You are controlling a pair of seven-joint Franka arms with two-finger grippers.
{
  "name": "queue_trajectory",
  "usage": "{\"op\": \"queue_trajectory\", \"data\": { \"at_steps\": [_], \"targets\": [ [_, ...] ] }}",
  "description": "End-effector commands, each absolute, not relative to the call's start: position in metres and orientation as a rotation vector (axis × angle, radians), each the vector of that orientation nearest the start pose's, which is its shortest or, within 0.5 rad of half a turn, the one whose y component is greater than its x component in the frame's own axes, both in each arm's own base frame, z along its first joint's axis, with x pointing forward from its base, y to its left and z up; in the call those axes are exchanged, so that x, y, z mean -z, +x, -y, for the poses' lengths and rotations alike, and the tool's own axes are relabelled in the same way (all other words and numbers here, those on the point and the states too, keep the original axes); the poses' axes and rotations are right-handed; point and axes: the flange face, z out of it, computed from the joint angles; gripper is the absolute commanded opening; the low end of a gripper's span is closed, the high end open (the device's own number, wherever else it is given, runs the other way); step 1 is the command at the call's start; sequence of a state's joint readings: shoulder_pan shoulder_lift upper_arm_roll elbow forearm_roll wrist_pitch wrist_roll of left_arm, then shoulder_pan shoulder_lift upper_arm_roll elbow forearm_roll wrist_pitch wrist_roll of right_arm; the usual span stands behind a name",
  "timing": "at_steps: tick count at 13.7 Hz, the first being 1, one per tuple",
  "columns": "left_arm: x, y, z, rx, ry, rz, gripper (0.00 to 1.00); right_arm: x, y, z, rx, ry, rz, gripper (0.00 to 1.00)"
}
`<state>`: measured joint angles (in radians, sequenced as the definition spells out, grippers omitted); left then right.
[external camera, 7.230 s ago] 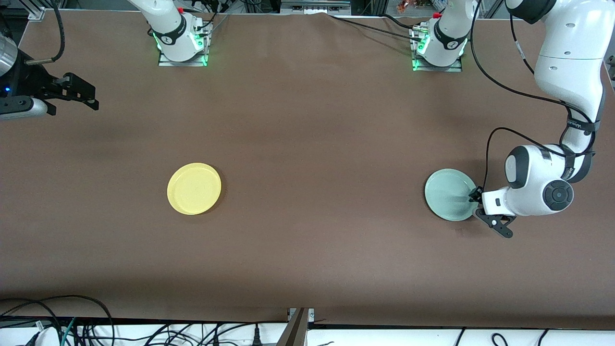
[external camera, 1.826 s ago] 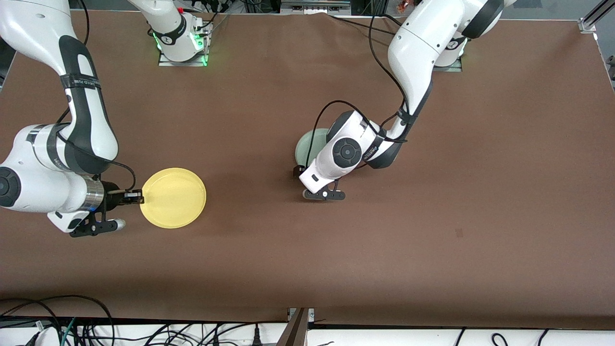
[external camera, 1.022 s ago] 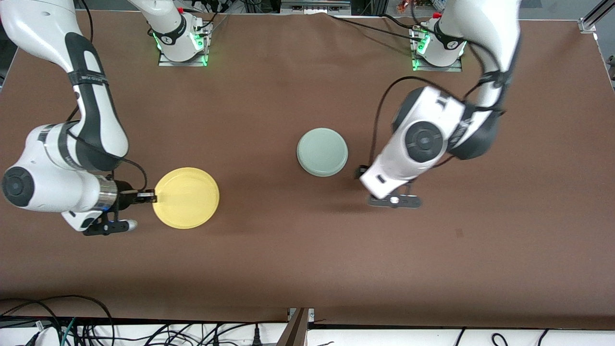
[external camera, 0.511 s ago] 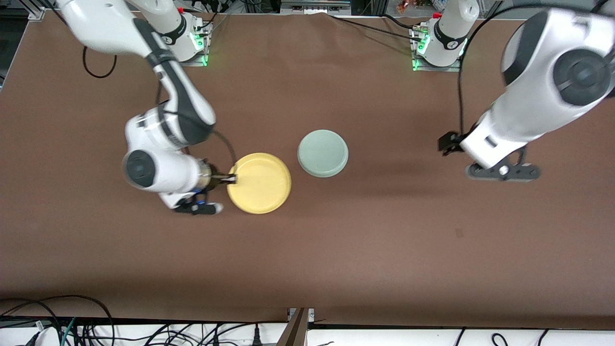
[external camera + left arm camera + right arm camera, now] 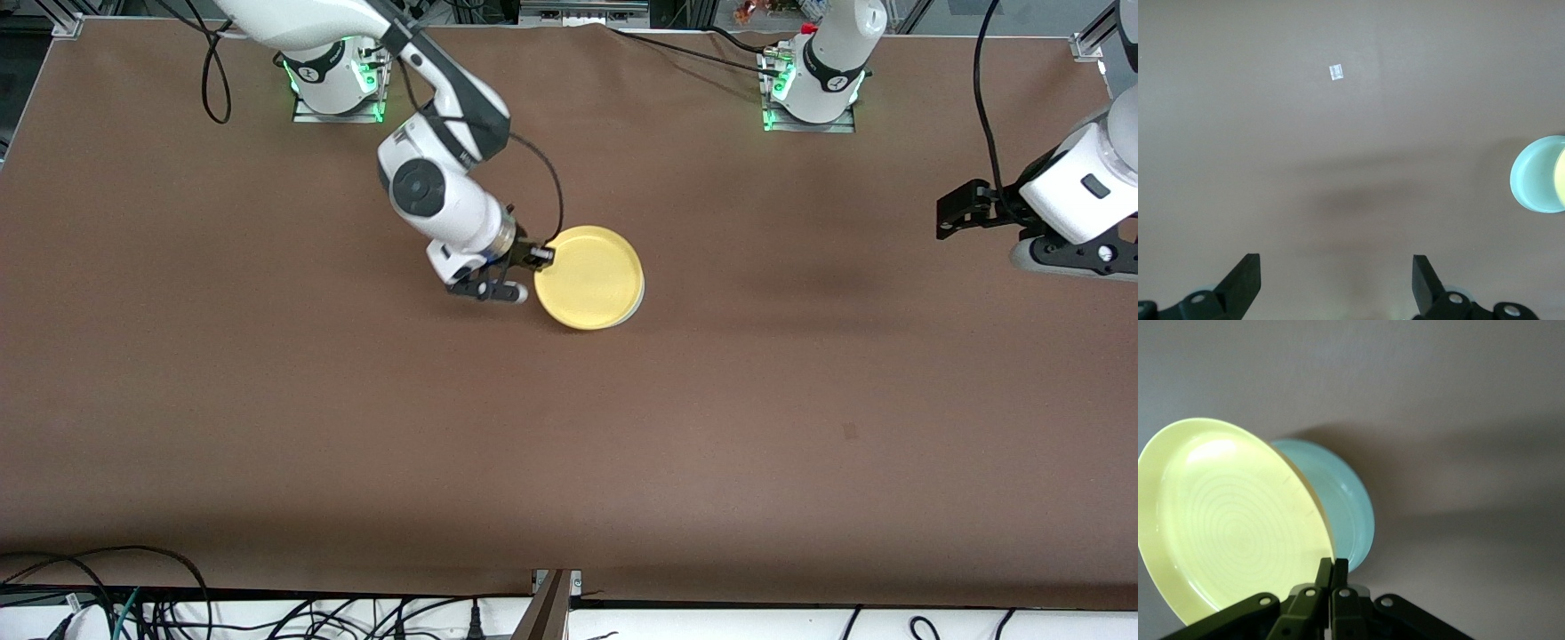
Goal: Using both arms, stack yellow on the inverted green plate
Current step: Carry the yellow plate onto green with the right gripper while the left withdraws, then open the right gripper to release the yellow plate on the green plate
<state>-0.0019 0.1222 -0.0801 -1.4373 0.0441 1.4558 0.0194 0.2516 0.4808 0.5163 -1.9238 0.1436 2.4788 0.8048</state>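
Note:
My right gripper will release the yellow plate on the inverted green plate's side (image 5: 597, 263) nearest the arm bases. The yellow plate now hangs tilted over the green plate.
The yellow plate (image 5: 589, 276) is held by its rim in my right gripper (image 5: 540, 258), whose fingers are shut on the edge. It hangs slightly tilted over the green plate (image 5: 637, 305) at the table's middle and covers nearly all of it; only a pale sliver shows. In the right wrist view the yellow plate (image 5: 1231, 520) overlaps the green plate (image 5: 1348, 513) above the shut right gripper (image 5: 1333, 570). I cannot tell whether the plates touch. My left gripper (image 5: 947, 213) is open and empty, up over the left arm's end of the table. It also shows in the left wrist view (image 5: 1335, 283), with the green plate (image 5: 1533, 175) far off.
The two arm bases (image 5: 336, 84) (image 5: 811, 89) stand along the table edge farthest from the front camera. A small white tag (image 5: 1336, 71) lies on the brown table. Cables (image 5: 133, 604) hang below the nearest edge.
My right gripper has carried the yellow plate from well to one side of the green plate to over it. My left arm has withdrawn farther toward its end of the table.

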Motion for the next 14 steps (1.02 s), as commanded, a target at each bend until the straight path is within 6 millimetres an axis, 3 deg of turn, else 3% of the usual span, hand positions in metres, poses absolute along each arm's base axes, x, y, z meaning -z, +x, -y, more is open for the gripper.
{"op": "queue_trajectory", "data": {
  "at_steps": [1,5,8,11,14],
  "targets": [
    [-0.597,0.534,0.037,0.016,-3.060,-0.167,1.00,-0.272,0.430,-0.438,-0.149,-2.804,-0.311,0.00],
    [-0.591,0.530,0.041,0.001,-3.076,-0.157,1.00,-0.242,0.402,-0.429,-0.129,-2.815,-0.304,0.00],
    [-0.592,0.529,0.058,-0.005,-3.075,-0.130,1.00,-0.236,0.400,-0.435,-0.114,-2.797,-0.299,0.00],
    [-0.590,0.531,0.057,-0.003,-3.078,-0.121,1.00,-0.215,0.404,-0.433,-0.093,-2.776,-0.314,0.00],
    [-0.587,0.534,0.058,-0.003,-3.077,-0.124,1.00,-0.210,0.411,-0.432,-0.070,-2.777,-0.323,0.00]
  ]
}}
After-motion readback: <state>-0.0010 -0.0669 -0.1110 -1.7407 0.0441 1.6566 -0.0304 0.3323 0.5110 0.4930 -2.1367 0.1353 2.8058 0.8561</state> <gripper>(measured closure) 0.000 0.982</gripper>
